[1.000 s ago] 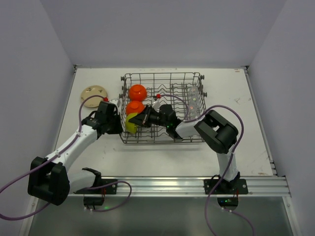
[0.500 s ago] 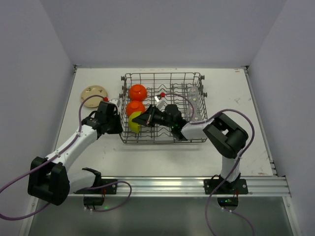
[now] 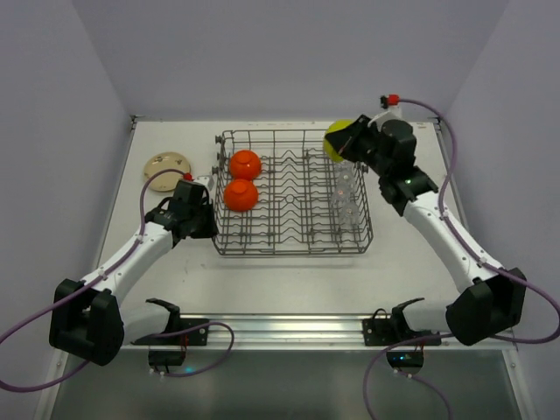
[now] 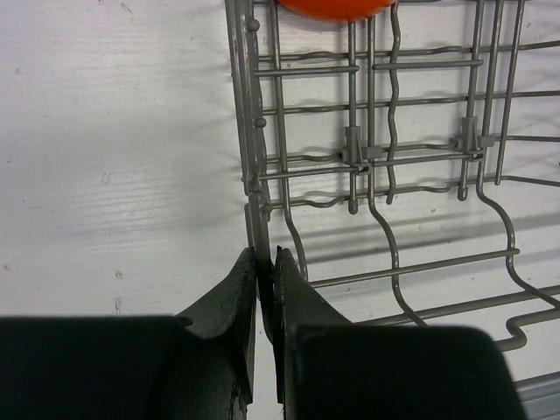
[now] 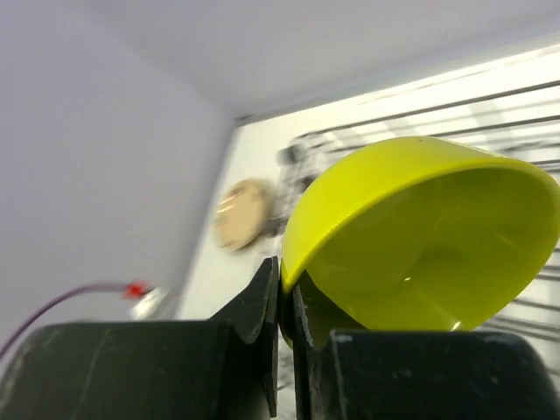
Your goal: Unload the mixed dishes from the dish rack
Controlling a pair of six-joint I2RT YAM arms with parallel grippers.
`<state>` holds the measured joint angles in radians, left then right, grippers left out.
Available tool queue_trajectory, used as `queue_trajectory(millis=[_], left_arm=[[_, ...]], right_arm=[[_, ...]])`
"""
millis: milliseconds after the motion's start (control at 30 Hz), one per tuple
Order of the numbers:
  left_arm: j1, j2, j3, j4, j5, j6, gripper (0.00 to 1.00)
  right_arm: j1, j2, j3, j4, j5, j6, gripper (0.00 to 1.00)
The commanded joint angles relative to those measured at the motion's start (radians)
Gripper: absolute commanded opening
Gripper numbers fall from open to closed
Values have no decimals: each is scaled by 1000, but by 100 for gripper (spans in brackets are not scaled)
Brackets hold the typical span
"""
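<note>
The robot's right gripper needs to put the yellow-green bowl down on the bare table between the glasses' side of the dish rack and the wall (image 3: 415, 171).
The grey wire dish rack (image 3: 293, 249) stands mid-table. Two orange bowls (image 3: 244, 163) (image 3: 240, 194) sit upside down in its left part, and small clear glasses (image 3: 343, 188) stand along its right side. My right gripper (image 3: 348, 140) is shut on the rim of the yellow-green bowl (image 3: 336, 138) and holds it in the air over the rack's far right corner; the bowl fills the right wrist view (image 5: 420, 236). My left gripper (image 3: 206, 220) is shut on the rack's left rim wire (image 4: 260, 201). A beige plate (image 3: 166, 165) lies on the table left of the rack.
White walls close in the table on the left, back and right. The arms' mounting rail (image 3: 289, 328) runs along the near edge.
My right gripper has lifted the yellow-green bowl out of the rack's left part and carried it up and to the far right. The left arm has not moved.
</note>
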<state>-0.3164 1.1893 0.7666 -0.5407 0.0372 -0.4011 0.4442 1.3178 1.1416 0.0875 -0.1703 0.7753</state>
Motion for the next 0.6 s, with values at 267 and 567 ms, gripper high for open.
queue_trajectory(millis=[267,567], left_arm=[[-4,-14,13,42,41,-16,0],[-4,-23,13,39,35,-18,0]], right_arm=[[-443,317,410,-686,428,-356,0],[-536,788,820,-933,528,-445,0]])
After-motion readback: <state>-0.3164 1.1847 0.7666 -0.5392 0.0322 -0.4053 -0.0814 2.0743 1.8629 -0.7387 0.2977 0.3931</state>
